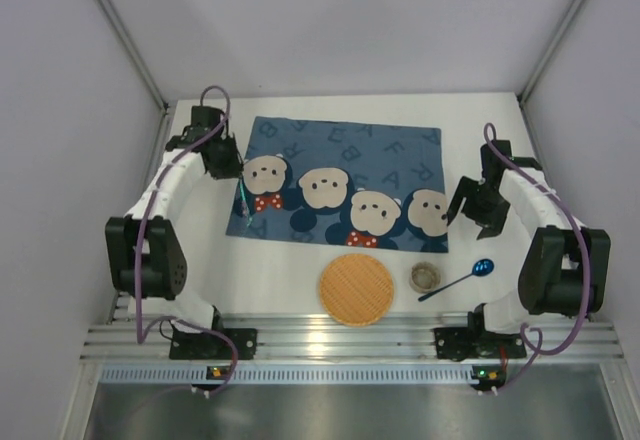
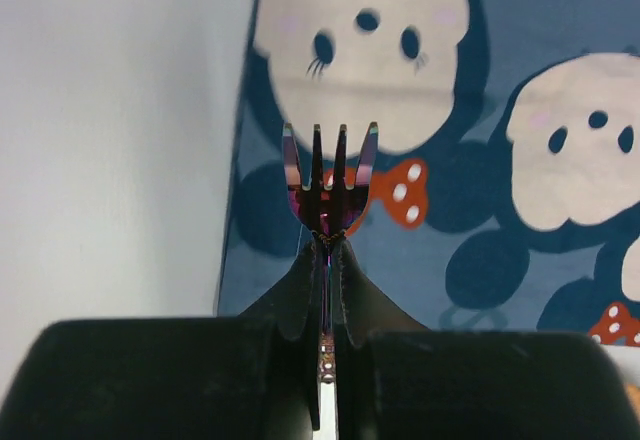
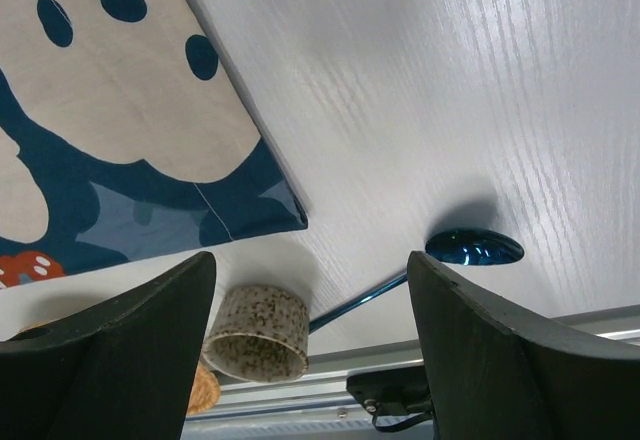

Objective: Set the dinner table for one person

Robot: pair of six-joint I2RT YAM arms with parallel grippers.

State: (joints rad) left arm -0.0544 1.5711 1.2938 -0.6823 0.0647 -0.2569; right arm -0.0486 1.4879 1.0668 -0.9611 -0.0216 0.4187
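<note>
The purple fork will go down on the mat's bear face (image 1: 274, 183) (image 2: 420, 95) nearest my left gripper, with the fork's handle across the red bow.
My left gripper (image 1: 232, 172) is shut on the handle of an iridescent purple fork (image 1: 243, 203). In the left wrist view the fork's tines (image 2: 330, 175) stick out past the gripper (image 2: 325, 252), above the left edge of the blue bear-print mat (image 2: 520, 20). My right gripper (image 1: 472, 215) is open and empty above the white dinner table (image 1: 480, 130), just right of the mat (image 1: 340, 160). In the right wrist view it (image 3: 310, 256) hangs over a speckled cup (image 3: 258, 332) and a blue spoon (image 3: 474, 246).
A round orange woven plate (image 1: 356, 289) lies in front of the mat, with the cup (image 1: 425, 277) and spoon (image 1: 458, 280) to its right. A metal rail (image 1: 340, 340) runs along the table's near edge. White walls enclose the table.
</note>
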